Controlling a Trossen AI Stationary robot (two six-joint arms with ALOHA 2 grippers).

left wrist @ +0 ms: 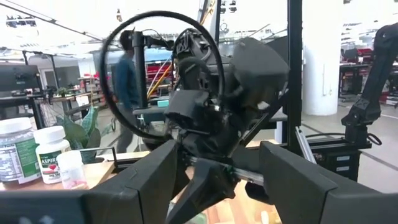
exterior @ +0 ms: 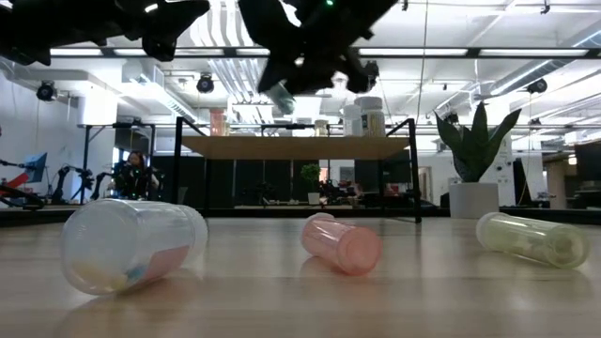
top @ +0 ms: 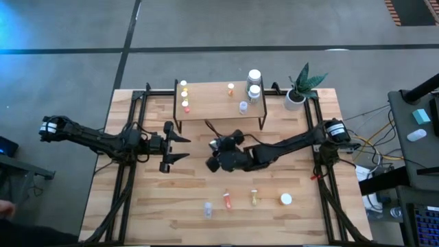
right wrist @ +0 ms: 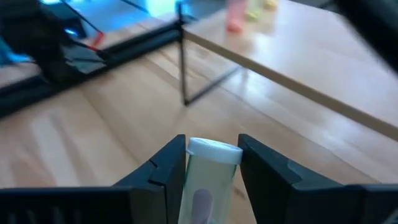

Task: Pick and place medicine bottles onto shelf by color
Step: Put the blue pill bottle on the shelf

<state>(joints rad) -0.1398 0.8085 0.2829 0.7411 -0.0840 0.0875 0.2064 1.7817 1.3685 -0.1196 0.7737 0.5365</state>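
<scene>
My left gripper will grab the body [top: 216,143] below the white cap of the clear bluish medicine bottle that my right gripper is holding.
My right gripper [right wrist: 211,158] is shut on a clear bluish medicine bottle [right wrist: 205,186] with a white cap, above the table just in front of the shelf [top: 219,99]; the low view shows the bottle [exterior: 282,97] lifted high. Orange and yellow bottles [top: 184,95] stand on the shelf's left end, one orange bottle [top: 230,88] at its middle, and two large white-capped bottles [top: 254,84] and a small clear one [top: 243,106] at its right. My left gripper [top: 184,147] stands open over the table's left half, with nothing between its fingers. My right gripper pinches the bottle's body [right wrist: 200,186] between its two fingers [right wrist: 169,165], just behind the white cap [right wrist: 214,150]. The bottle hangs down across the fingers, cap end up. The fingers slant a little downward. The bottle is lifted clear of the table.
Several bottles lie on their sides near the table's front edge: a clear one [top: 208,208], an orange-pink one [top: 227,200] and a yellow one [top: 254,197]; a white-capped one [top: 286,199] stands upright. A potted plant [top: 298,89] stands at the far right, beside the shelf.
</scene>
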